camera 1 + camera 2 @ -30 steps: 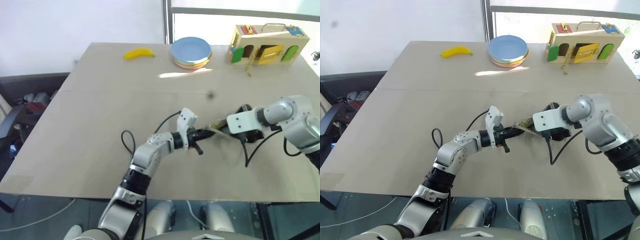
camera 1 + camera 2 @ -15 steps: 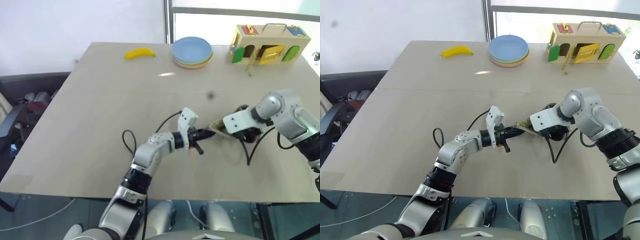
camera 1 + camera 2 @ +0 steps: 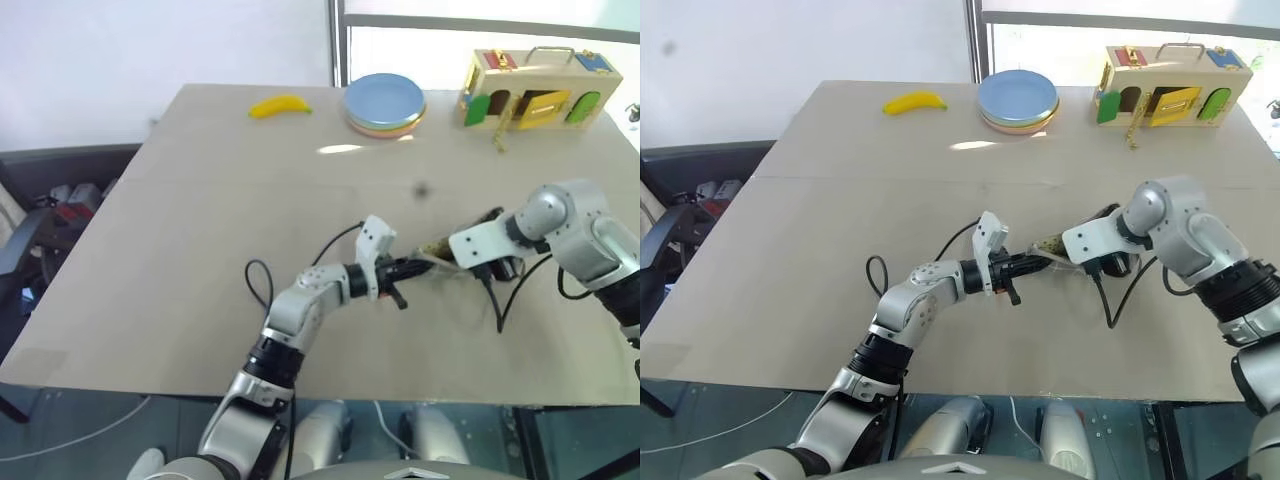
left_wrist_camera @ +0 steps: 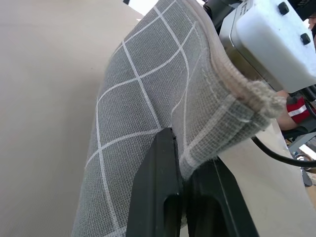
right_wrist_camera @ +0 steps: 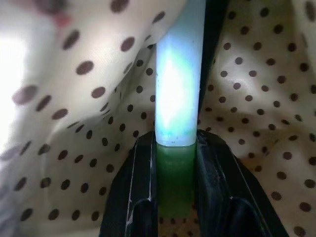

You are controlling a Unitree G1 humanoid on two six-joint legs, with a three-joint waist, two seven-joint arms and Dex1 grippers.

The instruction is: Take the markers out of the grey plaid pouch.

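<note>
Next, I release the pale green marker from my right gripper on the table (image 3: 553,277) beside the pouch's opening, nearer than the wooden toy box.
The grey plaid pouch (image 4: 143,94) lies mid-table between both hands, seen also from the head (image 3: 437,250). My left gripper (image 4: 185,165) is shut on the pouch's fabric edge near its seam and points toward the right arm. My right gripper (image 5: 174,145) reaches down inside the pouch, against the cream lining with dark dots (image 5: 84,128). Its two black fingers are shut on a pale green marker (image 5: 174,84), which stands between them. From the head, the right hand's white wrist block (image 3: 480,243) sits over the pouch mouth and hides the fingers and marker.
At the table's far side lie a yellow banana (image 3: 279,106), a stack of plates (image 3: 384,103) and a wooden toy box (image 3: 533,88). A black cable (image 3: 500,300) loops on the table by the right wrist. A chair (image 3: 40,220) stands off the left edge.
My right forearm has swung slightly while its hand stays at the pouch's mouth. The left arm and the pouch have not moved.
</note>
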